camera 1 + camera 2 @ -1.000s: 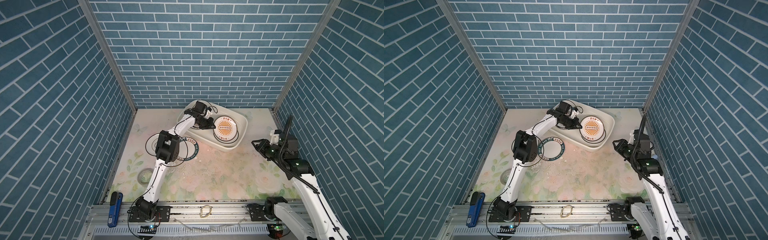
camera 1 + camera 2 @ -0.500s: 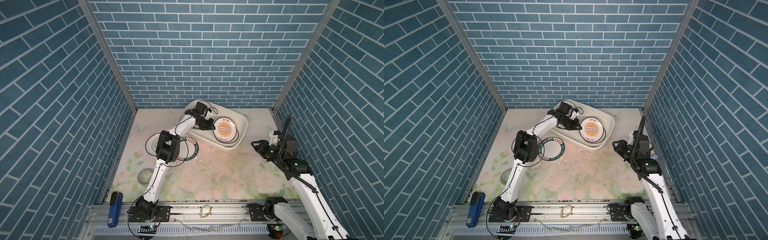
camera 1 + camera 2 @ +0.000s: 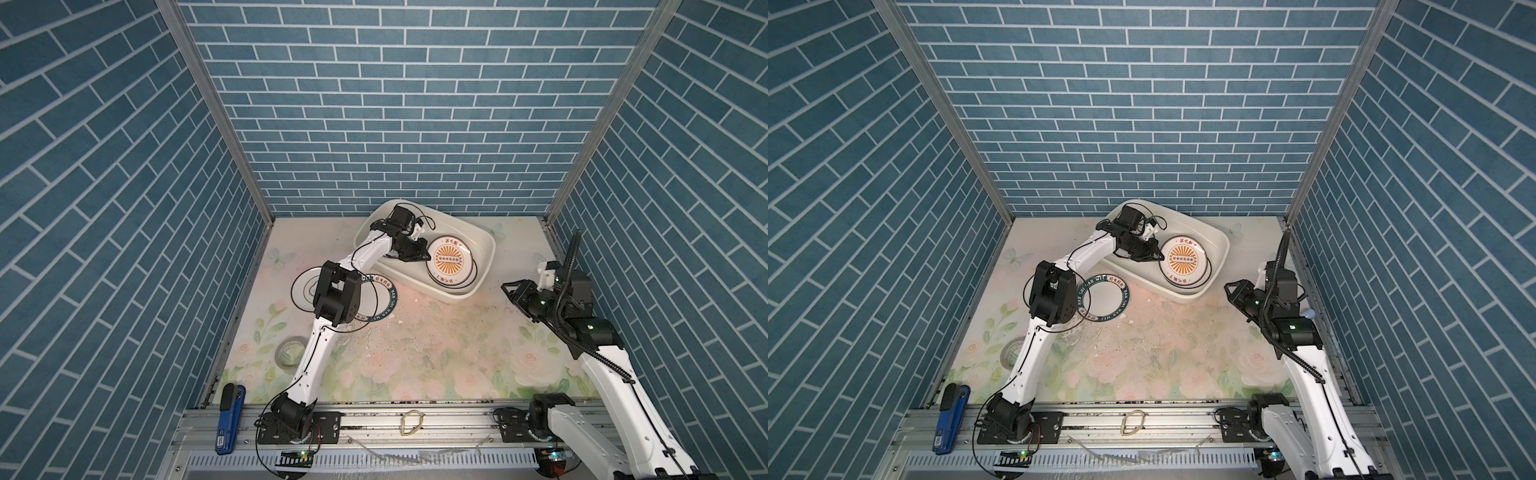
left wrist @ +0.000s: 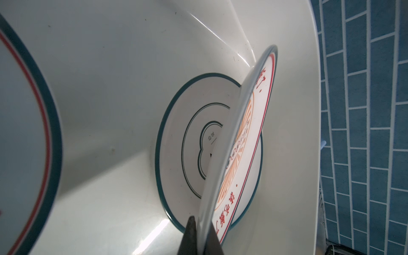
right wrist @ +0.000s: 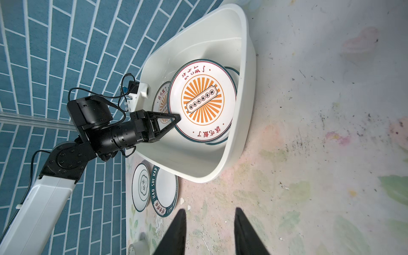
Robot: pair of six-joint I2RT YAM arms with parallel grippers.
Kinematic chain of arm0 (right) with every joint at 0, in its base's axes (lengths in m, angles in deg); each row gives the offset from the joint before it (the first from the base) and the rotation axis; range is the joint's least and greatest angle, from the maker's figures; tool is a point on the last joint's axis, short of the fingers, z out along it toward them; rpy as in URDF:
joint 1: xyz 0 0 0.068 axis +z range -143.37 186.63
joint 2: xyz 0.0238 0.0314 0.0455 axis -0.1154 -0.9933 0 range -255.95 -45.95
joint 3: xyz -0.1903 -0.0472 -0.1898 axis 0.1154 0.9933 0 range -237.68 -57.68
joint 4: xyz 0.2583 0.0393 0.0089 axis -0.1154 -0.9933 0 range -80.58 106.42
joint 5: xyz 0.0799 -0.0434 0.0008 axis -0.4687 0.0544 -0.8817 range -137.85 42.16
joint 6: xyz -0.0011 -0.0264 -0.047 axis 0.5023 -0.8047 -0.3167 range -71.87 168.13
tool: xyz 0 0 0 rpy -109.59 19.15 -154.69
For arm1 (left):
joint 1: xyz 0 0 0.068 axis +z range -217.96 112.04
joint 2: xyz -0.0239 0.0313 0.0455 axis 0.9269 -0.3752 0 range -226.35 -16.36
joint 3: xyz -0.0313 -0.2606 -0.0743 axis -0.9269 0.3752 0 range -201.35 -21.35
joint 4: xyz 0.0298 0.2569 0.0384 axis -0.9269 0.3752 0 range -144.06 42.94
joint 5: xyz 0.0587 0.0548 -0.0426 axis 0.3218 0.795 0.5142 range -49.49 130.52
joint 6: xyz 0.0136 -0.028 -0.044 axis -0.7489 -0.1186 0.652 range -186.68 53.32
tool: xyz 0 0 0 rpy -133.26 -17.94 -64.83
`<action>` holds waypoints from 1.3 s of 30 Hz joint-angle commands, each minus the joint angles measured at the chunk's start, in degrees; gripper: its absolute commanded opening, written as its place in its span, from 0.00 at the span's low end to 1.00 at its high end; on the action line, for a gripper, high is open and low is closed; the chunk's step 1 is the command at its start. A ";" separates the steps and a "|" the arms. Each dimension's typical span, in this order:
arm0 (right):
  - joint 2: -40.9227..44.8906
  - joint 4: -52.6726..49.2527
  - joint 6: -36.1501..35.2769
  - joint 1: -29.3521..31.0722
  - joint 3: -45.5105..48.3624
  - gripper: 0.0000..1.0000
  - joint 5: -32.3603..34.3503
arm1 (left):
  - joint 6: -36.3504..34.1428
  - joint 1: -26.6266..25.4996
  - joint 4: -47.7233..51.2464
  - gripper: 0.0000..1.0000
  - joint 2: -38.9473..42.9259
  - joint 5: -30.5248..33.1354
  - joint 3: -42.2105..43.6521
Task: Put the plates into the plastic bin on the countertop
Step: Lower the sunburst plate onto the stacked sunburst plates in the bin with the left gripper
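Note:
I should use my left gripper to release the sunburst plate on top of the dark-rimmed quatrefoil plate (image 3: 449,262) (image 4: 212,150) inside the plastic bin.
The cream plastic bin (image 3: 457,296) (image 3: 1183,296) (image 5: 220,163) stands at the back of the flowered countertop (image 3: 436,357). My left gripper (image 3: 426,257) (image 3: 1158,257) (image 4: 202,223) is inside it, shut on the rim of a sunburst plate (image 3: 449,259) (image 3: 1183,259) (image 4: 242,143) (image 5: 202,99). That plate is tilted above a dark-rimmed quatrefoil plate (image 4: 189,143). Another sunburst plate (image 5: 162,99) (image 4: 22,132) lies beside it in the bin. A green-lettered plate (image 3: 386,299) (image 5: 164,189) and a quatrefoil plate (image 3: 305,289) (image 5: 141,189) lie on the countertop. My right gripper (image 3: 513,293) (image 5: 209,209) is open and empty.
A translucent tape roll (image 3: 291,351) lies near the left arm's lower link. A blue tool (image 3: 228,415) sits at the front left rail. Blue brick walls close in the back and both sides. White crumbs (image 5: 182,201) dot the scuffed countertop.
Almost nothing: my left gripper keeps hold of the sunburst plate in the bin, and the right arm has shifted only slightly.

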 commanded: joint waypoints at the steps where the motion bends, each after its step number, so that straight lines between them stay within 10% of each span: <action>1: -0.02 0.60 0.70 -0.21 0.74 0.37 -0.33 | -0.17 -0.18 -0.83 0.05 -1.22 -1.16 -1.66; 39: -2.32 2.08 0.32 -0.87 1.09 0.37 -1.08 | 0.44 -0.12 -1.04 0.22 -2.58 -1.67 -1.80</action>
